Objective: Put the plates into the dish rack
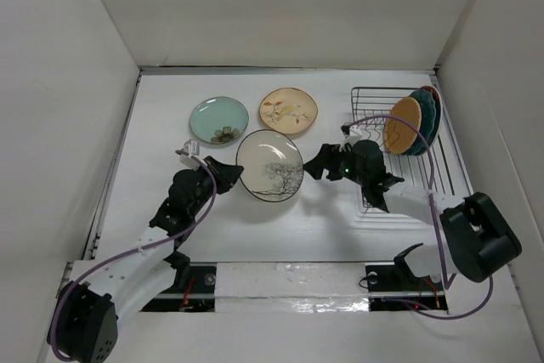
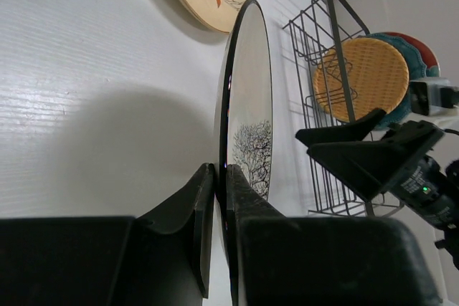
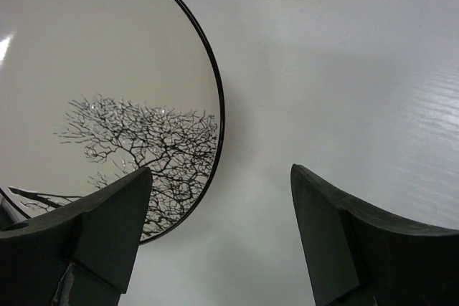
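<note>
My right gripper is to go to the white plate next and close on the plate's rim [image 1: 302, 167] [image 3: 219, 137] beside the tree's branches, across from my left gripper.
My left gripper [image 1: 231, 178] is shut on the left rim of the white plate with the black tree [image 1: 270, 165] and holds it lifted off the table; the wrist view shows the plate edge-on [image 2: 247, 105] between my fingers [image 2: 221, 177]. My right gripper [image 1: 316, 164] is open just right of that plate [image 3: 107, 98], its jaws wide apart and empty [image 3: 221, 177]. The pale green plate [image 1: 218, 119] and the beige floral plate [image 1: 288, 110] lie flat behind. The dish rack [image 1: 408, 146] holds the orange-tan [image 1: 402, 125], dark teal [image 1: 424, 118] and red-and-teal [image 1: 433, 93] plates upright.
White walls enclose the table on the left, back and right. The rack [image 2: 337, 98] stands at the right, with empty dividers at its near end [image 1: 399, 184]. A taped strip runs along the near edge [image 1: 289, 280].
</note>
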Robot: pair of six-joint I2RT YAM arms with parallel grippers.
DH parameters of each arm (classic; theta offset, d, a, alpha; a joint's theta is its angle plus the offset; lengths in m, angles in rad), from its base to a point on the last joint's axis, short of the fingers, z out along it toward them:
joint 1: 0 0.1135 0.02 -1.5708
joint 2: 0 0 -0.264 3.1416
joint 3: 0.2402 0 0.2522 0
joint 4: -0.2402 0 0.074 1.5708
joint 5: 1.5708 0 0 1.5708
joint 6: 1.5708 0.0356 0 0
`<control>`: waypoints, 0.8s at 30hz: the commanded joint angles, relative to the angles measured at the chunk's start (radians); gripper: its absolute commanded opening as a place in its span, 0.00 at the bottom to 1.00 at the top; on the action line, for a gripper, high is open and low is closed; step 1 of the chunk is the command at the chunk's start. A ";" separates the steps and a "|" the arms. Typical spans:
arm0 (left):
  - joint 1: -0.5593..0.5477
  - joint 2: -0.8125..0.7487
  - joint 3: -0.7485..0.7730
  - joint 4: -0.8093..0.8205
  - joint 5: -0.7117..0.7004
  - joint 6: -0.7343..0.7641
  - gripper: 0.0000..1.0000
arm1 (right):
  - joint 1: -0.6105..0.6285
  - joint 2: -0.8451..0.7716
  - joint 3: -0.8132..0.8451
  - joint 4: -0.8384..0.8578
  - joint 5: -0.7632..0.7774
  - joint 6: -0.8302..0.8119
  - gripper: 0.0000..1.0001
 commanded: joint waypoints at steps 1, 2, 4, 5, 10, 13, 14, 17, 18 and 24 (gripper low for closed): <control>0.004 -0.078 0.045 0.100 0.071 -0.017 0.00 | -0.014 0.057 0.056 0.135 -0.136 0.023 0.84; 0.013 -0.097 0.046 0.096 0.081 -0.015 0.00 | -0.023 0.086 0.056 0.155 -0.163 0.030 0.84; 0.014 -0.111 0.055 0.085 0.094 -0.015 0.00 | -0.023 0.111 0.050 0.224 -0.234 0.056 0.84; 0.014 -0.120 0.058 0.080 0.106 -0.015 0.00 | -0.023 0.120 0.047 0.256 -0.259 0.069 0.84; 0.014 -0.127 0.097 0.060 0.144 -0.006 0.00 | -0.023 0.197 0.047 0.441 -0.399 0.138 0.84; 0.014 -0.147 0.126 0.048 0.164 -0.003 0.00 | -0.023 0.243 0.041 0.545 -0.452 0.194 0.84; 0.014 -0.150 0.133 0.042 0.167 -0.002 0.00 | -0.023 0.257 0.035 0.591 -0.468 0.217 0.83; 0.014 -0.161 0.161 0.019 0.181 0.015 0.00 | -0.023 0.300 0.018 0.733 -0.526 0.293 0.72; 0.014 -0.163 0.172 0.013 0.187 0.020 0.00 | -0.023 0.307 0.013 0.785 -0.535 0.308 0.71; 0.014 -0.164 0.196 -0.004 0.209 0.041 0.00 | 0.005 0.315 0.016 0.878 -0.603 0.369 0.40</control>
